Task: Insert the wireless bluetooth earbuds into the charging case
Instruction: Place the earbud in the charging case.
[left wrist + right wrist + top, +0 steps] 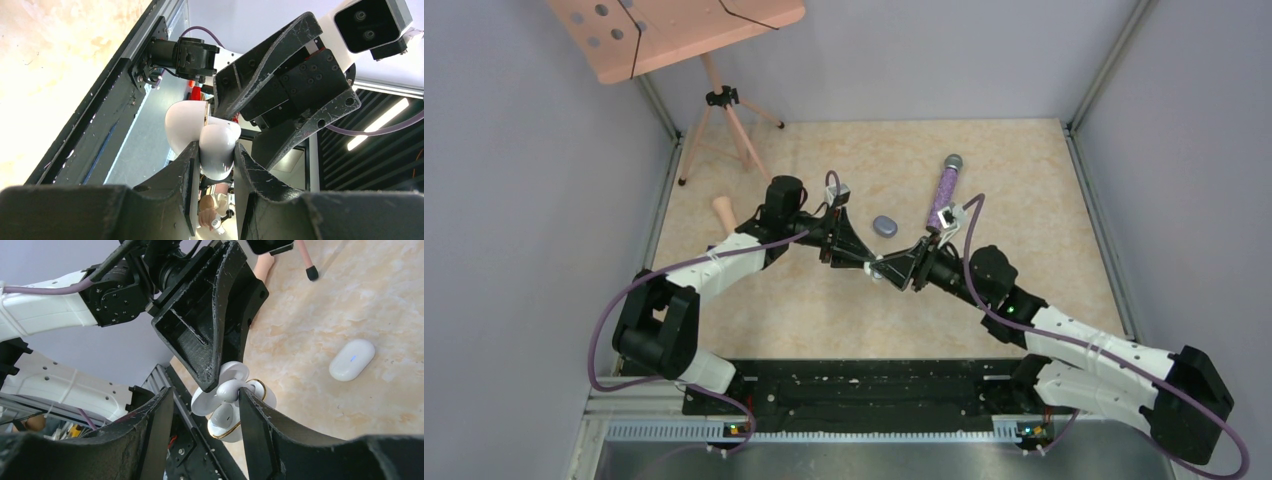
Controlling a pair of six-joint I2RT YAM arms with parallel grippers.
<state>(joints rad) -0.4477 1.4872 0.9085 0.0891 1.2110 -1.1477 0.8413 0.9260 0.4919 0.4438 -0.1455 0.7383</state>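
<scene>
My left gripper sets the white charging case down next on the table (pixel 915 294), just in front of my right gripper's fingertips.
My left gripper (pixel 861 256) is shut on a white charging case (pixel 218 148) and holds it above the table. Its lid (pixel 184 126) stands open. In the right wrist view the case (pixel 260 392) shows a gold rim, and one white earbud (pixel 223 418) sits in a socket. A second white earbud (pixel 229 389) lies over the case's opening and touches the tip of one right finger (pixel 250 415). My right gripper (pixel 205 392) is open, with its jaws wide apart beside the case. The two grippers meet at the table's middle (pixel 879 266). No purple earbuds show.
A second closed case (pixel 351 359) with a small blue light lies on the table, also seen from above (pixel 884 226). A purple glitter microphone (pixel 945 190) lies behind the right gripper. A pink music stand (pixel 724 110) and a wooden peg (pixel 723 212) are at the back left.
</scene>
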